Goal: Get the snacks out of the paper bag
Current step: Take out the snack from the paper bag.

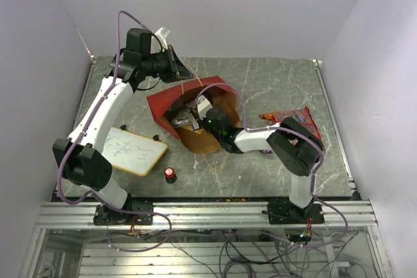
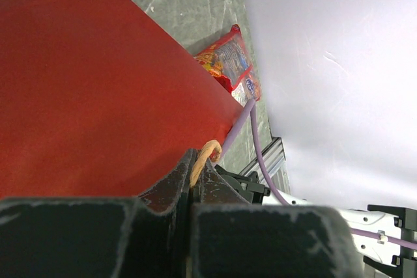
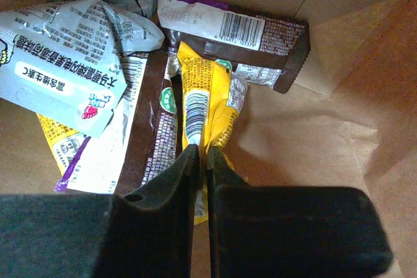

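Observation:
The robot's right gripper needs to set the yellow snack bar down on the table (image 1: 261, 154) beside the red chip bag, toward the paper bag.
The red paper bag (image 1: 161, 105) lies tipped on the table, its brown mouth facing the arms. My left gripper (image 1: 174, 63) is behind it, shut on the bag's tan string handle (image 2: 207, 154); the red wall (image 2: 98, 83) fills the left part of the left wrist view. My right gripper (image 1: 199, 112) reaches inside the bag. There its jaws (image 3: 203, 154) are shut on the end of a yellow snack bar (image 3: 205, 96). Around it lie a brown and purple bar (image 3: 241, 37), a white packet (image 3: 58, 63) and a brown packet (image 3: 153, 141). A red chip bag (image 1: 293, 118) lies on the table to the right.
A wood-framed whiteboard (image 1: 133, 151) lies at the near left. A small red-topped black bottle (image 1: 169, 174) stands near the front edge. White walls close in on the left, back and right. The metal rail (image 1: 208, 213) runs along the front.

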Available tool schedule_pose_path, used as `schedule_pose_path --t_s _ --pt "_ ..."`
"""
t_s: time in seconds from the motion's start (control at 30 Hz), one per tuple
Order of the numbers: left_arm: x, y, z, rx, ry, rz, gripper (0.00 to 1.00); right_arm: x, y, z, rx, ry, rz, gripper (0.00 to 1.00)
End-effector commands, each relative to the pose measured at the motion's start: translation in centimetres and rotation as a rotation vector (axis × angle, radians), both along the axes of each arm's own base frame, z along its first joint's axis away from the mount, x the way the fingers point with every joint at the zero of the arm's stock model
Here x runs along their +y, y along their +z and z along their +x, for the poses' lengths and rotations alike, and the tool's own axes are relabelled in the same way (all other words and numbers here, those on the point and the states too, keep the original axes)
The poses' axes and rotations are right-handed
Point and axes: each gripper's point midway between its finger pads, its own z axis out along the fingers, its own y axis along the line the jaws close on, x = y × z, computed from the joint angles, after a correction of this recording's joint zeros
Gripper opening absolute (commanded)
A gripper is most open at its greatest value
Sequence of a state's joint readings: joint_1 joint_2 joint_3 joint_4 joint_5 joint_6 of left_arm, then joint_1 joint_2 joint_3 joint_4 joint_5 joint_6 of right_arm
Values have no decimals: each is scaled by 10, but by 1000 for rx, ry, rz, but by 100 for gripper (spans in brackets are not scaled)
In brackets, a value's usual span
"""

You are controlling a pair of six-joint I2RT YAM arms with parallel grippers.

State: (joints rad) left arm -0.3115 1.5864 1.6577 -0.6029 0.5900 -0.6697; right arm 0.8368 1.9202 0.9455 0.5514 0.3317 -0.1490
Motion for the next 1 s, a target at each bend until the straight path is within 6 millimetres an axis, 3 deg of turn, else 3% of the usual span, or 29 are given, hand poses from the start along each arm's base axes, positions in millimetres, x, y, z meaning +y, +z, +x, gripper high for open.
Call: schedule_pose_path --t_s 0.0,0.2,0.57,0.8,0.97 --pt "-3 13 0 -45 -13 -14 7 -1 17 -2 -1 1 35 6" --pt "-1 9 1 -29 1 -5 7 2 46 -9 -10 22 97 0" --pt "-1 9 5 -31 7 7 7 -4 72 -44 63 64 191 0" --pt "0 0 7 -21 16 15 7 -16 108 -87 126 123 267 0" --pt "-2 -11 9 -1 13 14 7 -45 118 -128 218 119 306 0"
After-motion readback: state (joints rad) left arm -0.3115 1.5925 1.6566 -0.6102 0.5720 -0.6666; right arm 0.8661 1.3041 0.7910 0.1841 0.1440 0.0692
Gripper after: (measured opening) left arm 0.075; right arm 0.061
